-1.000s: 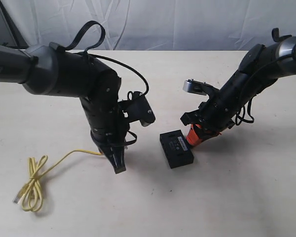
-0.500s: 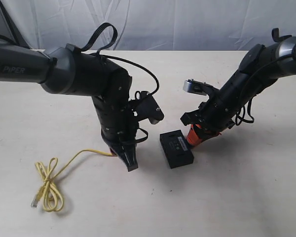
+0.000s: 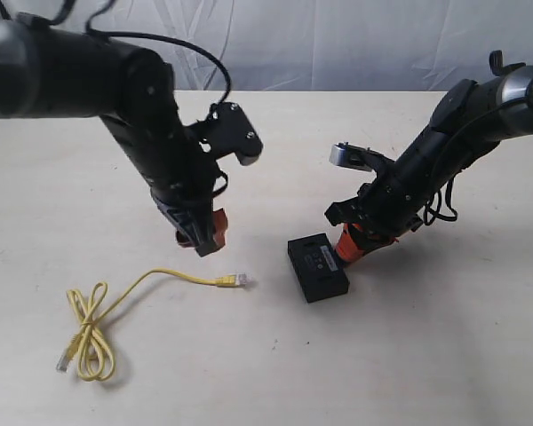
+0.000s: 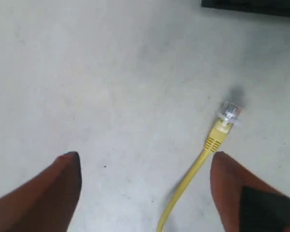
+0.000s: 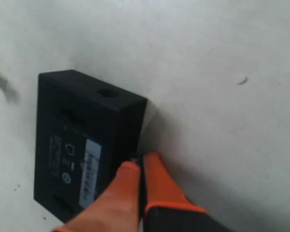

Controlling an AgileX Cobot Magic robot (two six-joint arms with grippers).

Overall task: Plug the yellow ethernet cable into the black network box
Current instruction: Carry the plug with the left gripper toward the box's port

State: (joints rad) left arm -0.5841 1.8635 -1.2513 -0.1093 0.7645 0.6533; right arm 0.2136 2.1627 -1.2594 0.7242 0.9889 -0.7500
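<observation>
The clear plug sits slanted to my open left gripper; next I align my fingers with the cable, then grip just behind the plug (image 4: 216, 137).
The yellow ethernet cable (image 3: 173, 274) lies loose on the table, its looped bundle (image 3: 89, 337) at the front left. Its clear plug (image 3: 241, 280) points toward the black network box (image 3: 318, 266), a hand's width short of it. My left gripper (image 3: 204, 244) hangs open above the cable, holding nothing. In the left wrist view its orange fingers (image 4: 67, 181) stand wide apart, with the plug (image 4: 229, 112) just ahead of one tip. My right gripper (image 5: 141, 162) is shut and empty, its tips pressed against the side of the box (image 5: 77, 140).
The pale table (image 3: 426, 355) carries only the cable and the box. A white curtain (image 3: 320, 44) hangs behind the far edge. The right arm (image 3: 444, 151) slants down from the right, and a silver part (image 3: 345, 155) sticks out of it.
My left gripper dragged the cable's plug end to the right, then opened, let it go and rose back and away. The plug now lies on the table. The right arm and box have not moved.
</observation>
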